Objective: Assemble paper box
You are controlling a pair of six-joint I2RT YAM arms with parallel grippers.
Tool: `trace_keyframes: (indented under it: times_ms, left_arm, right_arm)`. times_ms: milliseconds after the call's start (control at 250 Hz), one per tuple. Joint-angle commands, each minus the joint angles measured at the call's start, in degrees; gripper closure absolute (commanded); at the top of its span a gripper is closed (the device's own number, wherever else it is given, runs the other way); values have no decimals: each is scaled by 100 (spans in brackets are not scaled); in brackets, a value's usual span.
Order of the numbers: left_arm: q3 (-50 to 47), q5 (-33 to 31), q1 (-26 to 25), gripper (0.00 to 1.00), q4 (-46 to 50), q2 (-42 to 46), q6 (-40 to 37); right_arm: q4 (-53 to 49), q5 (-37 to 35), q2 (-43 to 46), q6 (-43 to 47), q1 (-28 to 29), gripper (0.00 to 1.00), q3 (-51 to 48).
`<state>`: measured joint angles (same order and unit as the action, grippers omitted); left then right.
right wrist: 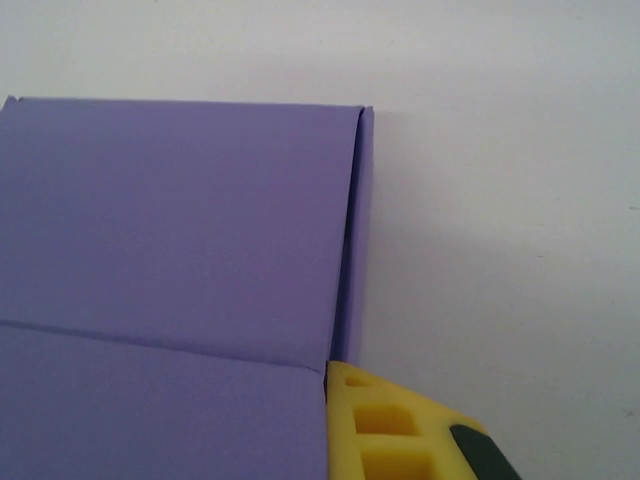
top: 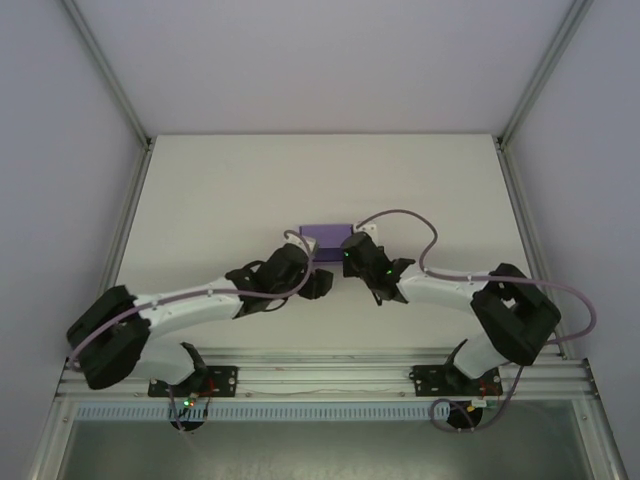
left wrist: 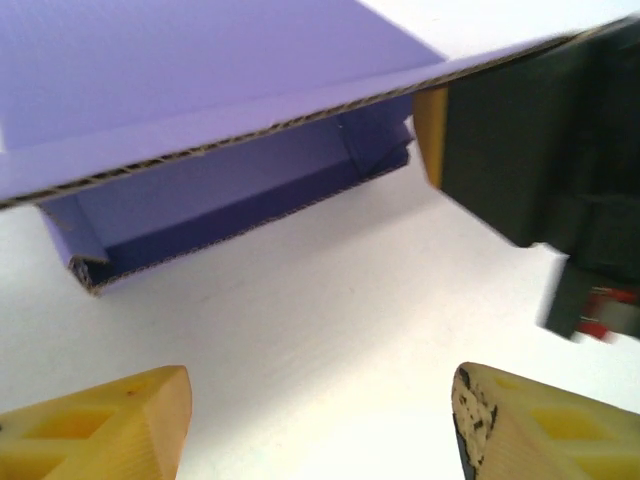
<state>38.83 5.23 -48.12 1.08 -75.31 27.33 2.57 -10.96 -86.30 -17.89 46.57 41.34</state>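
Observation:
The box's front gapes and my right gripper holds only the lid flap's edge, so it should open and take the box by its end (right wrist: 355, 240).
The purple paper box (top: 325, 237) lies on the white table between my two grippers. In the left wrist view the paper box (left wrist: 230, 190) faces me with its inside showing and its lid flap (left wrist: 200, 70) lifted above it. My left gripper (left wrist: 320, 420) stands open just short of the box, with bare table between its yellow fingertips (left wrist: 110, 420). My right gripper (top: 352, 254) sits at the lid's right end. In the right wrist view one yellow finger (right wrist: 385, 425) presses the edge of the lid (right wrist: 180, 230), and the other finger is hidden behind the card.
The white table (top: 250, 190) stretches away behind the box, walled by pale panels and aluminium posts (top: 120, 90). Both arm bases sit on the rail (top: 320, 380) at the near edge. A purple cable (top: 410, 220) loops over the right arm.

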Motion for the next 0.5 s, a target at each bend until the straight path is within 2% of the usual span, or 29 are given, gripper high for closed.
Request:
trace_keyframes:
  times_ms: [0,32,96,248,336,392,496]
  left_arm:
    - [382,47,9,24,1097,588,254]
    - [507,-133,19,19,1332,739,321]
    - [829,-659,116,0,1828,895,656]
    - [1567,-533,1208,0,2595,512,1186]
    - [1617,-274,1616,0,2019,85,1033]
    - [1690,149,1753,0,1489,-291,750]
    - [2230,932,1982,0,1180,-1170,461]
  right_arm:
    - [-538,159,-168,219,42,100,-174]
    - [-538,184,-173,264,48,100,-190]
    - [-499,201,-176,336,64,100,-243]
    - [-364,238,-331,523,67,100,-319]
    - [-30,217,-454,550,80,100,-464]
    - [70,244,-509,554,76,100,-487]
    - [129,259,-528,626,81,100,-517]
